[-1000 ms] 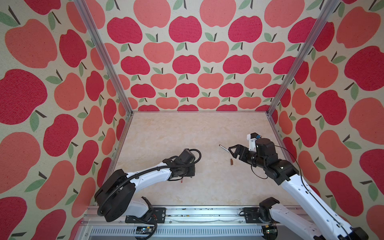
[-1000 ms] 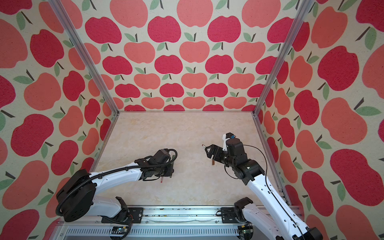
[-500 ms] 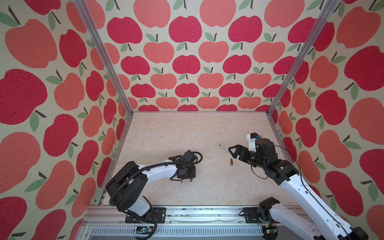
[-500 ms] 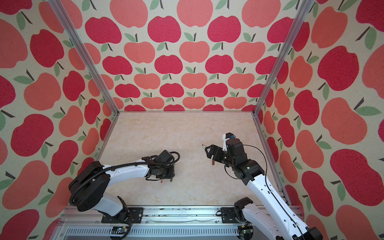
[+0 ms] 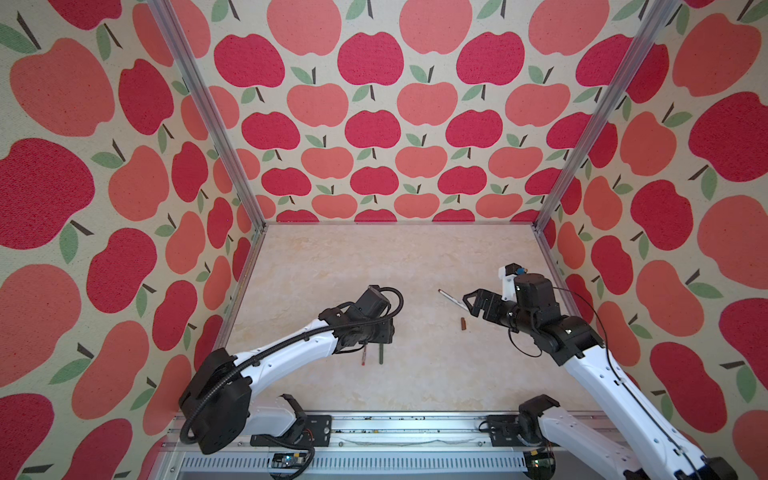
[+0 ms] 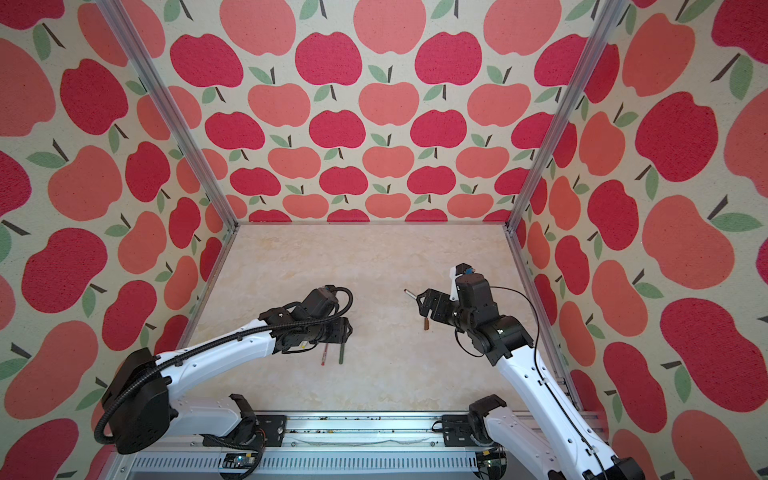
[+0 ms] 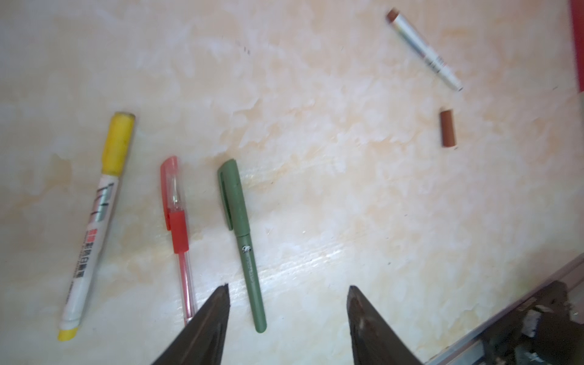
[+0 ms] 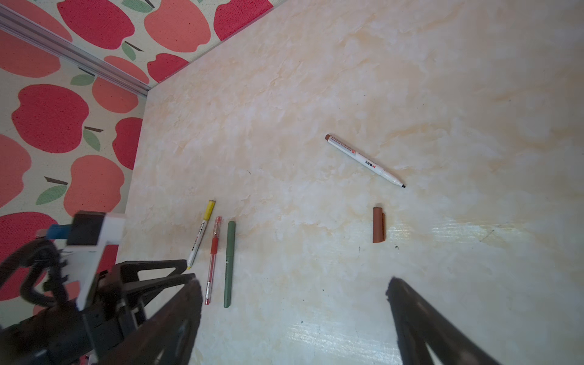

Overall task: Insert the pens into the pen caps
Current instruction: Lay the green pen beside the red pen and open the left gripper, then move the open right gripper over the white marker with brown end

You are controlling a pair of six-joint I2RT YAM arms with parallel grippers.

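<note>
Next, I move my right gripper to the white pen with the brown end and close it around the middle of its body [image 5: 454, 301] [image 8: 367, 162].
Three pens lie side by side under my left arm, each with its cap on: a white one with a yellow cap [image 7: 117, 143], a red one [image 7: 178, 227] and a dark green one [image 7: 245, 240]. My left gripper [image 7: 288, 288] is open just over them. The green pen lies loose on the table below the raised jaws. Further right lies a white pen with a bare dark tip [image 8: 363, 161] and a brown end. The brown cap [image 8: 378, 225] lies apart from it. My right gripper [image 8: 294, 282] hangs open above the table near both, holding nothing.
The marble-look table [image 5: 374, 266] is boxed in by apple-print walls and metal corner posts [image 5: 544, 216]. Both top views show the white pen [image 6: 409, 293] and brown cap [image 6: 426, 323] right beside my right gripper [image 6: 424, 305]. The arm bases stand along the front rail [image 5: 374, 428].
My left gripper has gone from shut to open and the green pen now lies free on the table. The left arm's elbow has shifted. The right arm has moved slightly to the right.
</note>
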